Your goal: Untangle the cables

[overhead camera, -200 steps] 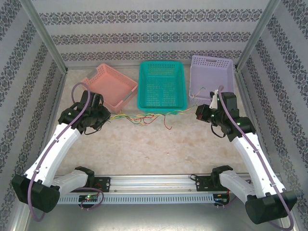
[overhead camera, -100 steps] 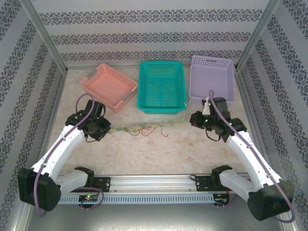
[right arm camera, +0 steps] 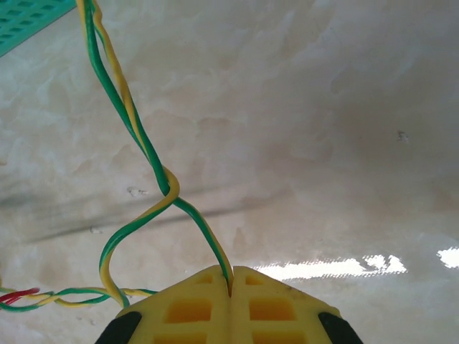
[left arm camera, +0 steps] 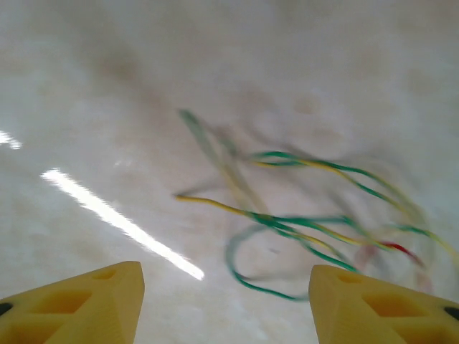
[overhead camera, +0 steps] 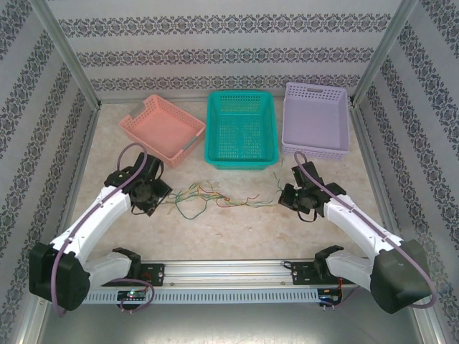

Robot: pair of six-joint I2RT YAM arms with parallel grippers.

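Observation:
Cable ends cross in one heap and a green loop bows clear, so my left gripper should grab the green cable loop (left arm camera: 232,261) and pull it away.
The cables (overhead camera: 215,198) are thin green, yellow and red wires lying in a loose strand across the middle of the table. My left gripper (overhead camera: 156,198) sits at their left end. In the left wrist view my left gripper (left arm camera: 226,308) is open, its yellow fingers (left arm camera: 86,304) wide apart, with the blurred cables (left arm camera: 301,222) on the table just ahead and nothing between the fingers. My right gripper (overhead camera: 287,197) is at the right end. In the right wrist view it (right arm camera: 229,287) is shut on a twisted green-and-yellow cable (right arm camera: 136,122).
Three baskets stand in a row at the back: pink (overhead camera: 143,107), teal (overhead camera: 215,129) and purple (overhead camera: 315,89). A corner of the teal basket (right arm camera: 29,21) shows in the right wrist view. Patterned walls close in both sides and the back.
My left gripper has opened and let go of the cables. Both grippers have moved toward the near edge, the right one also inward, and the strand now lies slack on the table.

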